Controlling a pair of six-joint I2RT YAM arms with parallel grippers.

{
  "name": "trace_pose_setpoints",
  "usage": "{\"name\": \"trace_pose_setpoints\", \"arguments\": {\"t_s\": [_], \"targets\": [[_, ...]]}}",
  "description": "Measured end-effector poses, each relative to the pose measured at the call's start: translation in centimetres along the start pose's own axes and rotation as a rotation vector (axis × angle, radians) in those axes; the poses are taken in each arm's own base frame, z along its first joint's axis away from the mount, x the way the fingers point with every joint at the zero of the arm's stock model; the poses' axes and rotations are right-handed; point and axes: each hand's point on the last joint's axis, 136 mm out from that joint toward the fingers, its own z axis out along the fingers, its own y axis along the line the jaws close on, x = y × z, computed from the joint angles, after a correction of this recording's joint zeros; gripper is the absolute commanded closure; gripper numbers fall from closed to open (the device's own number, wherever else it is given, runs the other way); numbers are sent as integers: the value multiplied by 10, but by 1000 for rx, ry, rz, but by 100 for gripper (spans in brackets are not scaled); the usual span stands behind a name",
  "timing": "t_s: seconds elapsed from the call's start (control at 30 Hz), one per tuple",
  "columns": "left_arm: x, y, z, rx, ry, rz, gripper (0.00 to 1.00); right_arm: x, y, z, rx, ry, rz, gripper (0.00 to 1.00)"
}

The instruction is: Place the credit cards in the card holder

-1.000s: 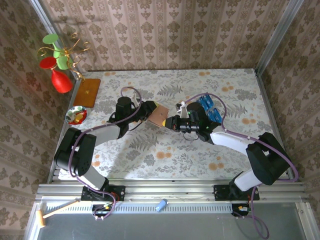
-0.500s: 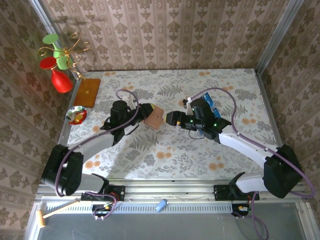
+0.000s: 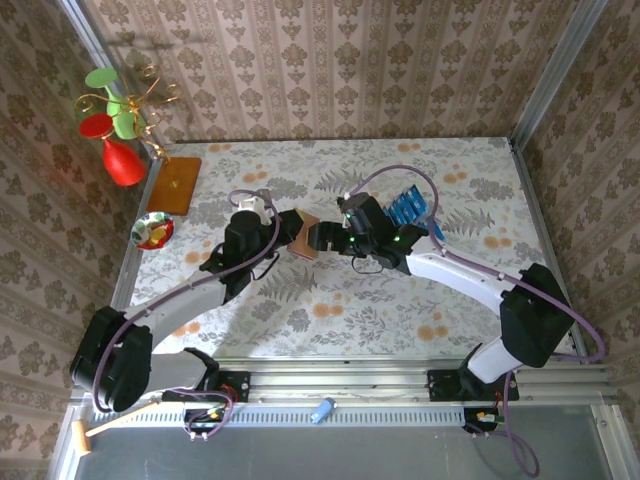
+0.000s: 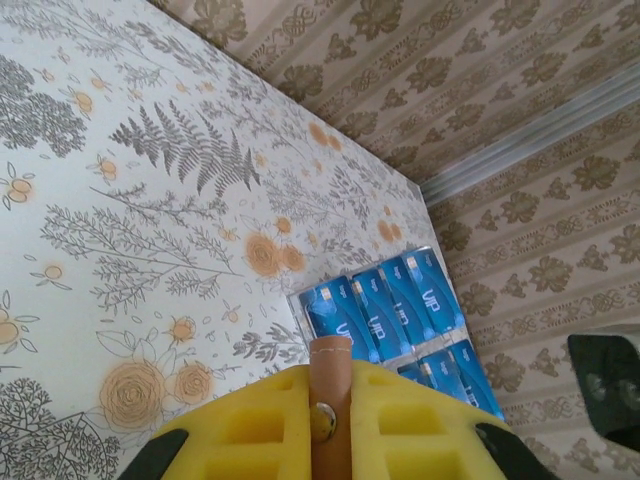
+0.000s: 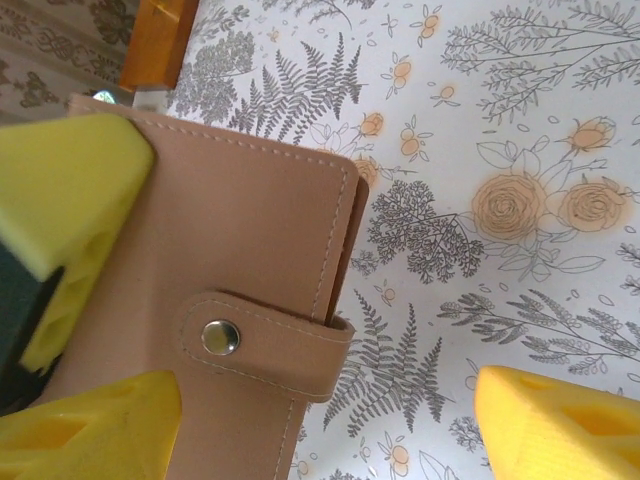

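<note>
The strap lies across the card holder's front and keeps it shut, so next my right gripper grabs the strap's snap end (image 5: 205,330) and pulls the cover open.
The card holder (image 3: 302,235), a closed brown wallet with a snap strap (image 5: 265,340), is held up off the table. My left gripper (image 3: 290,232) is shut on it, and its yellow pads (image 4: 250,425) squeeze the wallet's edge (image 4: 330,390). My right gripper (image 3: 322,238) is open, facing the wallet's strap side. One of its yellow fingers (image 5: 90,430) lies against the wallet face (image 5: 240,240); the other (image 5: 560,420) is well clear to the right. The blue credit cards (image 3: 408,208) lie in rows on the table behind the right arm, and they appear as a block of cards (image 4: 385,315) beyond the wallet.
An orange-brown wooden board (image 3: 178,185) lies at the far left, with a small bowl (image 3: 153,230) in front of it. A stand with red and green ornaments (image 3: 118,120) rises at the back left corner. Patterned walls close in the table.
My right gripper has moved left, up to the wallet's strap side. The left arm has swung and shifted the wallet slightly left.
</note>
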Motion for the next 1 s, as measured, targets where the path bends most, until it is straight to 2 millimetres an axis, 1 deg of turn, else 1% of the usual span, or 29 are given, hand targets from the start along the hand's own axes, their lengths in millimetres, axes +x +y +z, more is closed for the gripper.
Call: {"name": "trace_pose_setpoints", "arguments": {"t_s": [0.13, 0.3, 0.5, 0.63, 0.7, 0.77, 0.83, 0.9, 0.93, 1.0], "targets": [[-2, 2, -1, -13, -14, 0, 88, -1, 6, 8, 3, 2, -8, 22], [-3, 4, -1, -25, -22, 0, 88, -5, 10, 13, 5, -2, -10, 22], [-2, 11, -1, -60, -25, 3, 89, -7, -1, 21, 62, -16, -9, 25], [3, 13, -1, -71, -9, 9, 89, -3, -7, 20, 96, -23, -10, 28], [5, 13, -1, -72, -3, 16, 89, 1, -19, 16, 125, -28, -2, 29], [5, 11, -1, -67, -3, 21, 89, 13, -45, 7, 182, -19, 20, 30], [5, 11, -1, -66, -3, 28, 89, 31, -75, -3, 241, 5, 50, 30], [5, 11, -1, -66, -3, 36, 89, 45, -96, -15, 272, 14, 77, 30], [5, 11, -1, -66, -2, 39, 89, 50, -101, -22, 276, 16, 88, 31], [6, 10, -1, -64, -1, 45, 89, 52, -101, -32, 247, 9, 103, 32]]}}
